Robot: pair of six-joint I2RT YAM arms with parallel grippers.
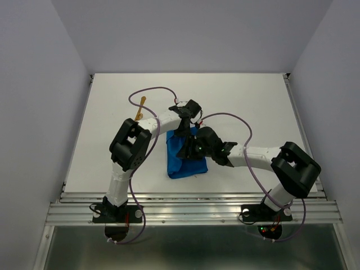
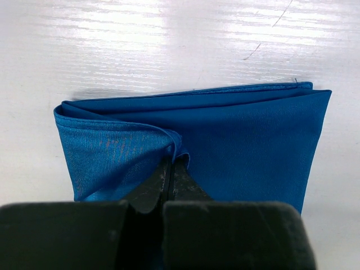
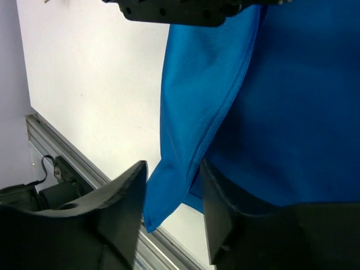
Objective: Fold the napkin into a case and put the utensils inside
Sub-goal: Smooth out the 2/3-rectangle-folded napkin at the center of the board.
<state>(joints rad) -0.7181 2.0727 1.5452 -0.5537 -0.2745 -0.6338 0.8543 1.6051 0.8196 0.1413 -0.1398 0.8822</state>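
I need to pinch the napkin's hem (image 3: 197, 158) with my right gripper beside the flap's near corner, which slants off to the napkin's side, and pull it straight across the napkin.
The bright blue napkin (image 1: 185, 160) lies folded into a narrow rectangle in the middle of the table. My left gripper (image 2: 171, 163) is shut on a raised fold of its top layer (image 2: 140, 146), at the napkin's far end (image 1: 181, 134). My right gripper (image 3: 171, 194) stands open over the napkin's right side (image 1: 196, 149). A loose hanging corner of the cloth (image 3: 174, 180) sits between its fingers (image 3: 121, 197) without being pinched. One slim golden-orange utensil (image 1: 140, 108) lies on the table at the back left, beside the left arm. I see no other utensils.
The left arm's black wrist (image 3: 174, 11) shows at the top of the right wrist view. Purple cables (image 1: 157, 90) loop over the white table (image 1: 242, 107). A metal rail (image 1: 191, 197) runs along the near edge, close to the napkin's front.
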